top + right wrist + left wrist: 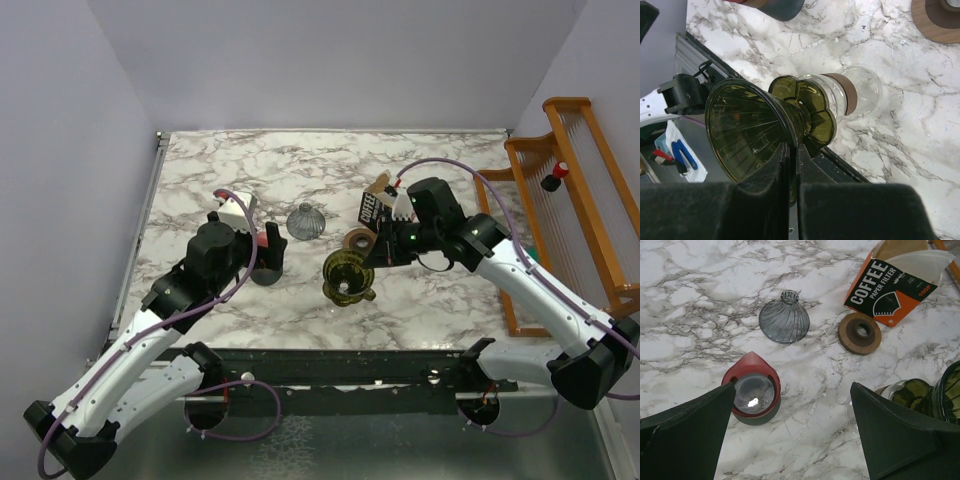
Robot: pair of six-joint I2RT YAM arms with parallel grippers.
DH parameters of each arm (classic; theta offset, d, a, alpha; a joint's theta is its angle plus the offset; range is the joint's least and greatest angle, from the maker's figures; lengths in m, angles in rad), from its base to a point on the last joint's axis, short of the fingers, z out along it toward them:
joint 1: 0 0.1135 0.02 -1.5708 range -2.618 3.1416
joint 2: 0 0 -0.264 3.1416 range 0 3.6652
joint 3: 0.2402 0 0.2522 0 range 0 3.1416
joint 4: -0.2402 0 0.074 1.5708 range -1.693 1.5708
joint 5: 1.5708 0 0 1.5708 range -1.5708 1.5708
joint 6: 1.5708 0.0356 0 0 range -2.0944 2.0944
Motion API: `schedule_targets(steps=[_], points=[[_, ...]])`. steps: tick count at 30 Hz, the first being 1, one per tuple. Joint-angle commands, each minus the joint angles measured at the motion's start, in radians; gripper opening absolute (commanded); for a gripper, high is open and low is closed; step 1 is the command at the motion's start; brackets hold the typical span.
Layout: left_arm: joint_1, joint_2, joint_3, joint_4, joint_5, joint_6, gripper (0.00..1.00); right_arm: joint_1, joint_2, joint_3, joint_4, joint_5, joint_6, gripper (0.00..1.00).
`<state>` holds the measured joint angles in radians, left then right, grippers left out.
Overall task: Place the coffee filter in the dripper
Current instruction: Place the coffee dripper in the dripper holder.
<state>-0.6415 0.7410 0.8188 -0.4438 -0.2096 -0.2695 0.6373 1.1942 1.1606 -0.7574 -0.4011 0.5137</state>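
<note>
My right gripper will let go of the olive-green dripper on the opening of the clear glass carafe [347, 284] [821, 99].
The olive-green glass dripper [755, 130] is tilted, its scalloped base against the mouth of a clear glass carafe [860, 90]. My right gripper [792, 155] is shut on the dripper's rim, also seen from above [345, 275]. The coffee filter [920, 262] is white paper sticking out of the open brown-and-orange "COFFEE" carton [890, 290], which lies at the back right. My left gripper [792, 387] is open and empty above the marble, between a red-rimmed dark cup [752, 392] and the carafe.
A grey ribbed glass cone [784, 317] stands upside down mid-table. A wooden ring [859, 333] lies in front of the carton. An orange wooden rack [575, 190] stands at the right edge. The marble table [250, 170] ends at a dark front rail.
</note>
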Motion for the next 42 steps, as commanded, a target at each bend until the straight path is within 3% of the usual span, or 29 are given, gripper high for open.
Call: schedule_targets(steps=[1, 19, 33, 42], points=[[0.005, -0.026, -0.015, 0.025, -0.032, 0.009, 0.99, 0.014, 0.013, 0.016, 0.003, 0.032, 0.009, 0.00], [0.005, -0.039, -0.020, 0.024, -0.037, 0.006, 0.99, 0.026, 0.028, -0.004, 0.013, 0.104, 0.026, 0.01], [0.005, -0.043, -0.020, 0.024, -0.040, 0.007, 0.99, 0.038, 0.039, -0.006, 0.020, 0.095, 0.026, 0.28], [0.005, -0.043, -0.021, 0.024, -0.040, 0.006, 0.99, 0.051, 0.041, -0.004, 0.032, 0.091, 0.035, 0.30]])
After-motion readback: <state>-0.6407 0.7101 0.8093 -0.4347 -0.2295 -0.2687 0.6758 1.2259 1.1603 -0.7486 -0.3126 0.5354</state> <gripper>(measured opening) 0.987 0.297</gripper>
